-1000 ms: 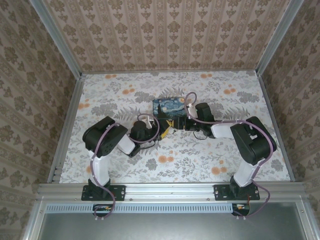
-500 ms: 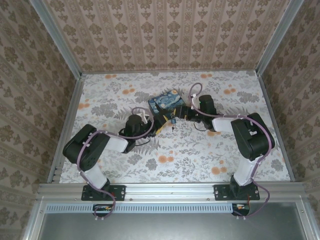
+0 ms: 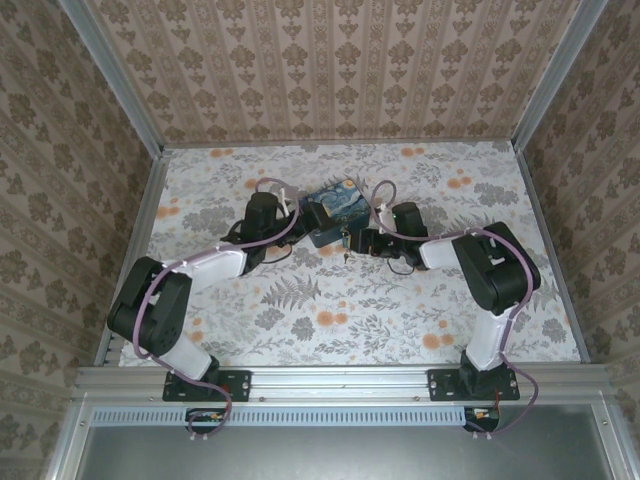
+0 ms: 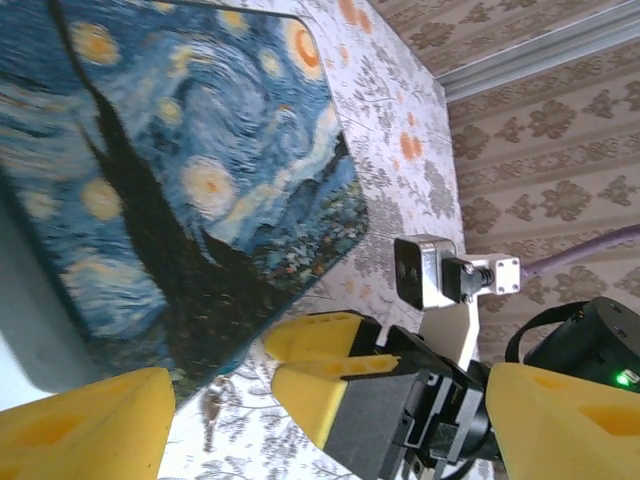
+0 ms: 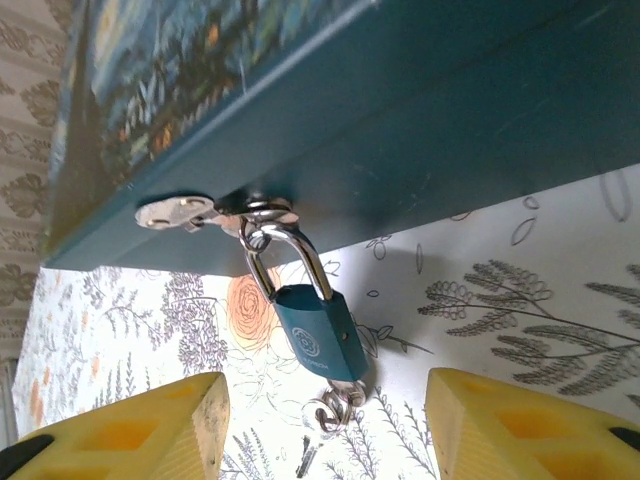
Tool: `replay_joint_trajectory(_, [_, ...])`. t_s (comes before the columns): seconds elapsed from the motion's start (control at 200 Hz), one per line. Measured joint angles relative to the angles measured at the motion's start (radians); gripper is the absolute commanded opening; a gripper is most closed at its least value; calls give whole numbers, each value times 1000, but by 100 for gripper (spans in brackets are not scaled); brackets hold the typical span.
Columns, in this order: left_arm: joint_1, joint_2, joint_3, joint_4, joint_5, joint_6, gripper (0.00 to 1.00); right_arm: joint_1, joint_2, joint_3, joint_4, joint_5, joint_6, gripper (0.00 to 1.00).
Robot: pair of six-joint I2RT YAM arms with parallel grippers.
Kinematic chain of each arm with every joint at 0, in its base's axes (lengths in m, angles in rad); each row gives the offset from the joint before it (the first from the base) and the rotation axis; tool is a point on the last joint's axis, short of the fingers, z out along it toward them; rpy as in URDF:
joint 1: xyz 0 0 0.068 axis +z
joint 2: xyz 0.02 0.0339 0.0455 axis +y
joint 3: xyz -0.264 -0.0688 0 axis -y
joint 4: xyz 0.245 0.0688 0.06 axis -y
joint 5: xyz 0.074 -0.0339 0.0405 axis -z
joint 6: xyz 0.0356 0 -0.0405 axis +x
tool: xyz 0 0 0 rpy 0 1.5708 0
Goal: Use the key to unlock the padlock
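The fingers of my right gripper are around the key ring, short of the padlock's body, so they should move in and grip the body (image 5: pixel 312 318) near the shackle.
The padlock (image 5: pixel 318 335) is a small teal body with a silver shackle. It hangs from the hasp (image 5: pixel 180 213) on the front wall of the Starry Night box (image 5: pixel 450 130). A ring at its lower end carries the key (image 5: pixel 308 458), which rests on the table. My right gripper (image 5: pixel 328 400) is open, its yellow fingers either side of the padlock and clear of it. From above, the padlock (image 3: pixel 346 250) is a dark speck between the box (image 3: pixel 330 205) and the right gripper (image 3: pixel 354 240). My left gripper (image 3: pixel 292 220) is open beside the box's left end; its wrist view looks across the lid (image 4: pixel 190 180).
The floral table (image 3: pixel 400 310) is walled by patterned panels at the left, right and back. In the left wrist view the right gripper's fingers (image 4: pixel 330 370) and wrist camera (image 4: pixel 420 272) sit close beyond the box corner, with the padlock (image 4: pixel 213 400) blurred below it.
The left arm has swung from in front of the box round to its left end and its jaws have opened wider. The box turned on the table. The right gripper stays at the padlock.
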Motion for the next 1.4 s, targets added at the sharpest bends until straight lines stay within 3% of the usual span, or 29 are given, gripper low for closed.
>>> replay_joint_trajectory(0.19, [23,0,0,-46,-1,16,83,35,20,51,-40,11,-50,54])
replay_joint_trajectory(0.375, [24,0,0,-46,2,17,82,52,40,69,-66,23,-87,45])
replay_joint_trajectory(0.695, [35,3,7,-46,6,17,82,52,56,68,-60,67,-87,0])
replay_joint_trajectory(0.89, [36,3,19,-61,6,31,82,33,57,42,-35,68,-52,0])
replay_joint_trajectory(1.01, [36,4,32,-77,6,47,82,22,45,18,2,56,-18,35])
replay_joint_trajectory(1.06, [36,4,32,-80,6,51,82,23,30,11,15,53,-16,41])
replay_joint_trajectory(1.4, [36,28,45,-91,6,55,82,16,46,8,84,42,49,43])
